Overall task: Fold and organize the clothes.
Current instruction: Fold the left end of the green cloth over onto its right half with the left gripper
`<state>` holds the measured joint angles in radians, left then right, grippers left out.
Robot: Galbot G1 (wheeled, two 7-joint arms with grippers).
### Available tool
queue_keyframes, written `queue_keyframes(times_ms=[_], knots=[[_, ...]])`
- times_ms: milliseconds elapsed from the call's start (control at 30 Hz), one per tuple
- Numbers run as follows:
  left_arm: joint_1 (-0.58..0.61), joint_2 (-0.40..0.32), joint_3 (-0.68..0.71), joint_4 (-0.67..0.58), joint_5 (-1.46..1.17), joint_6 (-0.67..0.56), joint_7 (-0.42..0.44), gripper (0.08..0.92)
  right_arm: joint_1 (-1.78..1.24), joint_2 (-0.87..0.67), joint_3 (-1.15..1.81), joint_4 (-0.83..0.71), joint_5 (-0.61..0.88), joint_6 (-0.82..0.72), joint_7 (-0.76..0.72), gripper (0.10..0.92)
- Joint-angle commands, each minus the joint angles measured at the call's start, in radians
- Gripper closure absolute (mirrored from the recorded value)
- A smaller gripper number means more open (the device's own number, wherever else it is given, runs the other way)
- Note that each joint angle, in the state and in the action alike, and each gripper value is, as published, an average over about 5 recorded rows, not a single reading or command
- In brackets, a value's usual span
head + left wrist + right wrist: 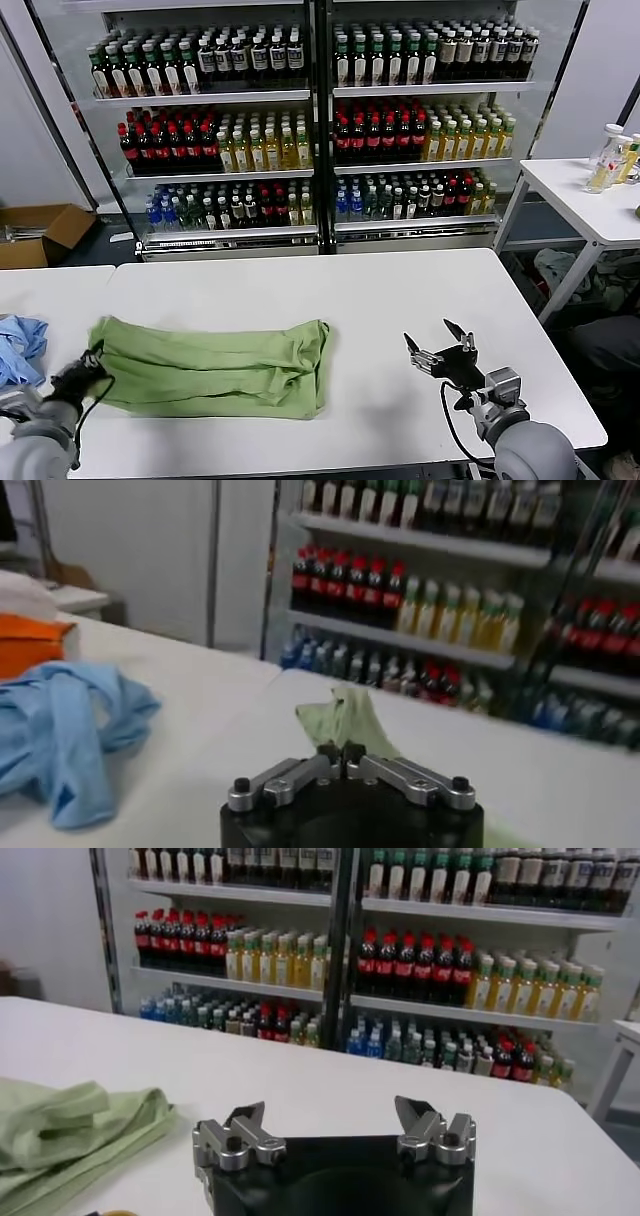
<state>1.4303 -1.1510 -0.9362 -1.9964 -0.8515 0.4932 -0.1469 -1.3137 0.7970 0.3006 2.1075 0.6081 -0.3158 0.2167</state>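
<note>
Next, my left gripper lets go of the pinched shirt end on the rumpled end of the light green shirt [298,366].
The clothes are one light green shirt [220,365], folded into a long band across the white table [380,290]. Its collar and print are hidden. My left gripper [90,365] sits at the shirt's left end. In the left wrist view that gripper [340,752] is shut on a pinched-up peak of the green cloth [345,718]. My right gripper [440,345] hovers open over bare table to the right of the shirt, apart from it. The right wrist view shows this gripper [330,1110] with nothing between its fingers and the shirt's end [70,1133] off to one side.
A light blue cloth [20,345] lies at the table's left edge, close to my left arm, and shows again as a blue cloth [70,730] beside an orange object [30,640]. Bottle shelves [320,120] stand behind. A side table [600,205] is at the right, a cardboard box [40,232] at the far left.
</note>
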Motion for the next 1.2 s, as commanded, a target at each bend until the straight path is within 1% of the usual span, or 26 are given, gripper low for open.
queue_keyframes(times_ms=[33, 133, 267, 367, 467, 567, 733, 867, 967, 1200], knots=[[-0.034, -0.049, -0.009, -0.188, -0.466, 0.072, 0.014, 0.911, 0.021, -0.004, -0.019, -0.007, -0.001, 0.005, -0.003, 0.203], [-0.046, -0.113, 0.079, -0.222, -0.521, 0.075, 0.009, 0.911, 0.024, -0.005, -0.015, -0.002, -0.002, 0.005, -0.003, 0.203], [-0.072, -0.175, 0.204, -0.234, -0.54, 0.076, 0.0, 0.911, 0.022, -0.008, -0.011, 0.002, -0.004, 0.006, -0.006, 0.202], [-0.087, -0.212, 0.298, -0.215, -0.508, 0.073, -0.002, 0.911, 0.018, -0.005, -0.01, 0.001, -0.007, 0.008, -0.007, 0.203], [-0.11, -0.244, 0.368, -0.163, -0.457, 0.068, 0.002, 0.911, 0.009, -0.003, -0.008, 0.002, -0.012, 0.011, -0.009, 0.203], [-0.126, -0.261, 0.414, -0.109, -0.403, 0.066, 0.011, 0.911, 0.004, 0.0, -0.006, 0.002, -0.016, 0.014, -0.011, 0.202], [-0.117, -0.262, 0.488, -0.059, -0.306, 0.061, 0.034, 0.911, 0.007, 0.005, -0.014, -0.006, -0.019, 0.02, -0.014, 0.203], [-0.138, -0.268, 0.527, 0.012, -0.158, 0.063, 0.068, 0.903, 0.012, 0.01, -0.022, -0.009, -0.023, 0.022, -0.015, 0.203], [-0.142, -0.262, 0.542, 0.034, -0.065, 0.065, 0.1, 0.849, 0.018, 0.006, -0.027, -0.012, -0.023, 0.023, -0.016, 0.202], [-0.111, -0.251, 0.534, -0.002, -0.013, 0.074, 0.131, 0.65, 0.021, 0.012, -0.03, -0.014, -0.025, 0.023, -0.015, 0.203]])
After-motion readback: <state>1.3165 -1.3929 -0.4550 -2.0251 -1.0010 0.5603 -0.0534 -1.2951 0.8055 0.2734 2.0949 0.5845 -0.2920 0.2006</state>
